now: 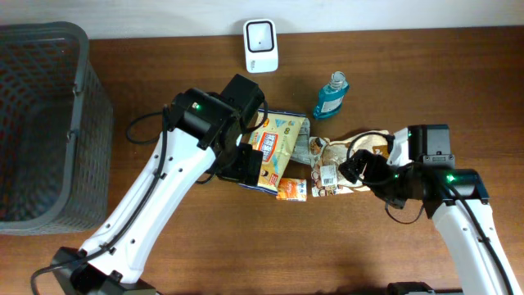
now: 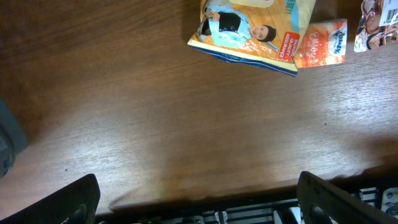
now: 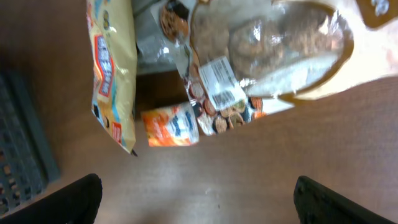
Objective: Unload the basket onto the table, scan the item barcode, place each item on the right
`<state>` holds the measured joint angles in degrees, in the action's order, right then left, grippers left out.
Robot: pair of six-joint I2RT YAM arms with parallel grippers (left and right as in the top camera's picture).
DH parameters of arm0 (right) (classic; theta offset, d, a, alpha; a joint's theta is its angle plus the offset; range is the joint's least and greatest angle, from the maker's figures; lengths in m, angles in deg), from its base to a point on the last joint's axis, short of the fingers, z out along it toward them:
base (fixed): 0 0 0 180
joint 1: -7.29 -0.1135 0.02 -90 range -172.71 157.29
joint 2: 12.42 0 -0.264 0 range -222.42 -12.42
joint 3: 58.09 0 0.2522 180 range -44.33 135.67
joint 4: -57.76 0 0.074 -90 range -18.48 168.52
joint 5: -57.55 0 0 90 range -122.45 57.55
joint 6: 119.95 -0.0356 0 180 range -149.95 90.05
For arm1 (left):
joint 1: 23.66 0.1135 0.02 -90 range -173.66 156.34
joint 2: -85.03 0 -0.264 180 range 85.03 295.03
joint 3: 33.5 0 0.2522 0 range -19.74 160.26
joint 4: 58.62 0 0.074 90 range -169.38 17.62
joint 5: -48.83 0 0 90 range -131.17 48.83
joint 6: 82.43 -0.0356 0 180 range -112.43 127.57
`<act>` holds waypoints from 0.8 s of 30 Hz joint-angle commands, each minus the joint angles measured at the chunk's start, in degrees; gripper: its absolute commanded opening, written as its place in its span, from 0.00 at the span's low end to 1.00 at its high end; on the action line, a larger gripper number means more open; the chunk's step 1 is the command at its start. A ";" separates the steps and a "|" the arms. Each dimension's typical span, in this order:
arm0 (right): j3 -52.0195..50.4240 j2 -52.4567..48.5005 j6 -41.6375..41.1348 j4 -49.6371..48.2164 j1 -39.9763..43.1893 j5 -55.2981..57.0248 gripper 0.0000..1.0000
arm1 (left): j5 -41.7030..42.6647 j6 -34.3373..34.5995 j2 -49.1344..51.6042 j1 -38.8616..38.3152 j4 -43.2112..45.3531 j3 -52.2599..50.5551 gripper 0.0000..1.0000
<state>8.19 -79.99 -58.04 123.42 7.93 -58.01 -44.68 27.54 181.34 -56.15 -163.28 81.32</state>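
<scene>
The fingers of my right gripper need to close on the yellow snack bag's long edge (image 1: 288,156) (image 3: 133,79), on the side that faces the clear cookie bag, near the small orange packet.
A clear cookie bag (image 1: 354,157) with a white barcode label (image 1: 327,174) lies mid-table. It fills the top of the right wrist view (image 3: 267,50), label (image 3: 221,82) facing up. My right gripper (image 1: 355,170) hovers at the bag's right edge, open (image 3: 196,202), with only bare wood between its fingers. A yellow snack bag (image 1: 278,146) and a small orange packet (image 1: 291,190) lie to the left. My left gripper (image 1: 248,168) is over the yellow bag's left side, open (image 2: 202,205) and empty. The white scanner (image 1: 260,45) stands at the back edge.
A blue bottle (image 1: 331,96) stands right of the scanner. A dark mesh basket (image 1: 41,123) takes up the far left of the table. The left wrist view shows the yellow bag (image 2: 249,28), the orange packet (image 2: 320,43) and the table's edge (image 2: 249,186).
</scene>
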 commanded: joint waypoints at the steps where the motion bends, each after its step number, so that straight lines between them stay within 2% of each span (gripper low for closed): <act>1: 0.85 0.02 0.15 1.75 -0.28 -1.27 0.99 | -0.81 -0.11 -1.16 0.26 -0.09 0.35 0.99; 6: 0.85 0.02 0.20 2.80 -0.28 -5.27 0.98 | -0.81 -0.11 -1.16 0.26 -0.09 0.35 0.99; 11: 0.87 0.02 5.22 4.02 -0.28 -7.65 0.98 | -0.81 -0.09 -1.16 0.26 -0.09 0.35 0.99; 16: 3.10 0.09 5.35 8.02 -0.26 -3.23 0.98 | -0.81 -0.09 -1.16 0.26 -0.09 0.35 0.99; 24: 17.64 0.74 5.35 20.76 -0.28 9.33 0.98 | -0.81 -0.09 -1.16 0.26 -0.09 0.35 0.99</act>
<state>20.67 -80.13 -53.50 142.78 7.93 -54.38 -44.68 27.54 181.34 -56.12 -163.30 81.32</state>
